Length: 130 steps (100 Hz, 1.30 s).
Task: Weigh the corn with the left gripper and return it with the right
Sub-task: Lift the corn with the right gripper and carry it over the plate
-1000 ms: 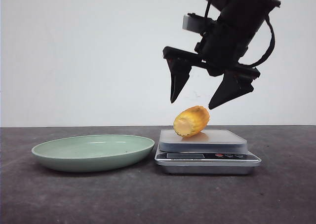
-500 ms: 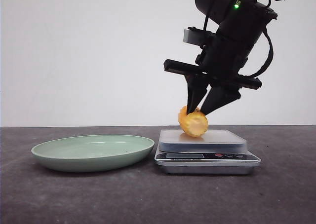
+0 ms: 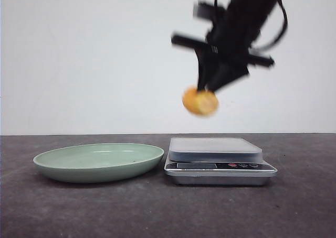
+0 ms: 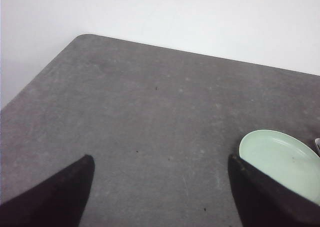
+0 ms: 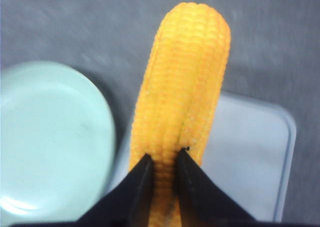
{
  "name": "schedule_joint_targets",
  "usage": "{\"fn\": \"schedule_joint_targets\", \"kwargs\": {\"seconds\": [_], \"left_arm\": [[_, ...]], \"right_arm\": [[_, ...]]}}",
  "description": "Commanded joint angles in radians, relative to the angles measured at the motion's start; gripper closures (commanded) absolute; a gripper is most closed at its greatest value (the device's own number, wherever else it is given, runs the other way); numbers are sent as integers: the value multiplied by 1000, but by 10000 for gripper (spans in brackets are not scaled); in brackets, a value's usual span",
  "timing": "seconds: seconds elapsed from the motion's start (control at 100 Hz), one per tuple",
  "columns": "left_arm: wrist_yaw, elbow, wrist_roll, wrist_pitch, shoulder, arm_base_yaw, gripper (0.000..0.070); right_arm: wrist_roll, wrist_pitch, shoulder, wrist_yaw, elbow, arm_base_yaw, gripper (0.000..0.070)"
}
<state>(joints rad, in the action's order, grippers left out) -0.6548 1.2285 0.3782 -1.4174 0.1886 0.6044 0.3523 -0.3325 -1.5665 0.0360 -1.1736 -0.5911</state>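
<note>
My right gripper is going to let go of the corn on the pale green plate (image 3: pixel 88 151) (image 5: pixel 15 139) next to the scale.
The corn (image 3: pixel 200 101) is a stubby yellow-orange cob that hangs in the air above the scale (image 3: pixel 220 157), clear of its platform. My right gripper (image 3: pixel 209 86) is shut on it from above and looks blurred. In the right wrist view the corn (image 5: pixel 182 92) sticks out past the black fingertips (image 5: pixel 142 169), with the right gripper (image 5: pixel 163 157) pinching its near end. My left gripper (image 4: pixel 161 162) is open over bare dark table, nothing between its fingers. It does not show in the front view.
A pale green plate (image 3: pixel 68 167) lies left of the scale on the dark tabletop; it also shows as the plate (image 5: pixel 30 112) beside the scale platform (image 5: pixel 250 172) in the right wrist view, and as the plate (image 4: pixel 270 147) by the left gripper's finger.
My right gripper came down over the corn on the scale, shut on it, and has now lifted it well above the platform and slightly left.
</note>
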Motion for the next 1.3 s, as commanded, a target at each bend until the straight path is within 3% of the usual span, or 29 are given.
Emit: {"fn": "schedule_joint_targets", "kwargs": {"seconds": [0.0,0.12,0.51,0.96,1.29], "left_arm": [[1,11,1,-23,3,5,188],[1,11,1,-23,3,5,188],[1,11,0,-18,3,5,188],[1,11,0,-23,3,5,188],[1,11,0,-23,3,5,188]], "right_arm": [[-31,-46,-6,-17,-61,-18,700],[-67,-113,-7,-18,-139,-51,700],[-71,-119,-36,-18,-227,-177,700],[-70,-172,-286,-17,-416,-241,700],[55,-179,-441,-6,-459,-252,700]]}}
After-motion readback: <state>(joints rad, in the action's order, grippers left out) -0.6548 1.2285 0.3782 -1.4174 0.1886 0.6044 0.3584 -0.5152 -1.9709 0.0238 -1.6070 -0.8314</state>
